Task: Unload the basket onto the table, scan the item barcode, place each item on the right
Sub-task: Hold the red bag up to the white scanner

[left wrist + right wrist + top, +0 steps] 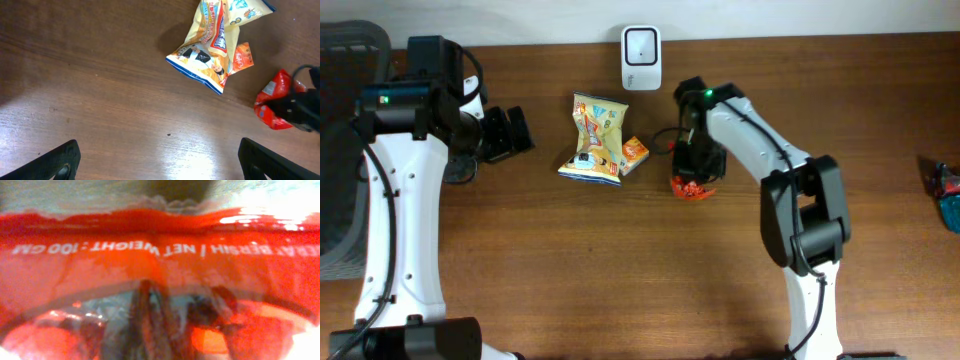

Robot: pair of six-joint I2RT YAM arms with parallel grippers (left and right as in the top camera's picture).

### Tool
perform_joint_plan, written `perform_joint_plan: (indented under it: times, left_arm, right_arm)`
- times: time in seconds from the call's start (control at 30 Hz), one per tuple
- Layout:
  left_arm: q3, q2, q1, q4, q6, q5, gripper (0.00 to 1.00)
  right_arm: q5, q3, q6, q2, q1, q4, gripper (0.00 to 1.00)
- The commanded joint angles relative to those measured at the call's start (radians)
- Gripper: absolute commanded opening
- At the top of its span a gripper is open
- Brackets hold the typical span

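The robot's right gripper should set the red snack packet down on the blue and red item (954, 187).
A red snack packet (693, 188) lies right of the table's centre. My right gripper (696, 172) is down on top of it and shut on it. The packet (160, 255) fills the right wrist view, white print across it, and hides the fingers. In the left wrist view the same packet (272, 102) sits at the right edge, under the black right gripper (302, 106). The white barcode scanner (640, 45) stands at the table's far edge. My left gripper (508, 133) hangs open and empty at the left, its fingers (60, 161) wide apart above bare wood.
A yellow snack bag (595, 140) lies between the two arms, with a small orange packet (634, 153) tucked against its right side. A blue and red item (948, 193) sits at the table's right edge.
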Motion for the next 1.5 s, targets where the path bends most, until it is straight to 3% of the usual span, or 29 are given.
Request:
perform_joint_plan:
  times: [0.0,0.2,0.3,0.33,0.4,0.47,0.5,0.7,0.9,0.97,1.0,1.03,1.13,1.2,1.27,1.47]
  left_arm:
    - [0.002,0.002,0.004,0.000,-0.010,0.007,0.99]
    - [0.002,0.002,0.004,0.000,-0.010,0.007,0.99]
    - [0.002,0.002,0.004,0.000,-0.010,0.007,0.99]
    - [0.002,0.002,0.004,0.000,-0.010,0.007,0.99]
    - [0.002,0.002,0.004,0.000,-0.010,0.007,0.99]
    - [0.002,0.002,0.004,0.000,-0.010,0.007,0.99]
    - [0.002,0.002,0.004,0.000,-0.010,0.007,0.99]
    - [0.002,0.002,0.004,0.000,-0.010,0.007,0.99]
    - [0.002,0.002,0.004,0.000,-0.010,0.007,0.99]
    - [0.002,0.002,0.004,0.000,-0.010,0.007,0.99]
    - [0.002,0.002,0.004,0.000,-0.010,0.007,0.99]
    - [0.002,0.002,0.004,0.000,-0.010,0.007,0.99]
    - [0.002,0.002,0.004,0.000,-0.010,0.007,0.99]
    - [0.002,0.002,0.004,0.000,-0.010,0.007,0.99]
    - [0.002,0.002,0.004,0.000,-0.010,0.007,0.99]
    - [0.002,0.002,0.004,0.000,-0.010,0.007,0.99]
  right_arm:
    - [-0.285,0.090,-0.175,0.008,-0.080,-0.042,0.04]
    - [-0.916,0.101,-0.432,0.008,-0.178,-0.076,0.04]
    - [-1.107,0.101,-0.552,0.008,-0.150,-0.154,0.04]
    - [-1.108,0.101,-0.553,0.008,-0.137,-0.174,0.04]
    - [-1.111,0.101,-0.694,0.008,-0.094,-0.270,0.04]
    - [-1.072,0.101,-0.994,0.008,-0.040,-0.442,0.04]
    - [-1.062,0.101,-1.060,0.008,-0.029,-0.488,0.04]
    - [-0.908,0.100,-1.065,0.006,0.071,-0.487,0.04]
    - [-0.885,0.100,-1.064,0.006,0.094,-0.465,0.04]
    - [-0.871,0.103,-0.938,0.006,0.069,-0.379,0.04]
    - [-0.807,0.116,-0.755,0.006,0.056,-0.281,0.04]
    - [-0.599,0.160,-0.494,0.006,0.049,-0.150,0.04]
    - [-0.040,0.301,-0.127,0.006,0.047,-0.007,0.04]
    - [0.064,0.356,-0.042,0.006,0.042,0.147,0.04]
    - [0.070,0.355,-0.024,0.019,0.046,0.417,0.04]
    - [0.162,0.355,0.214,0.116,0.047,0.778,0.04]
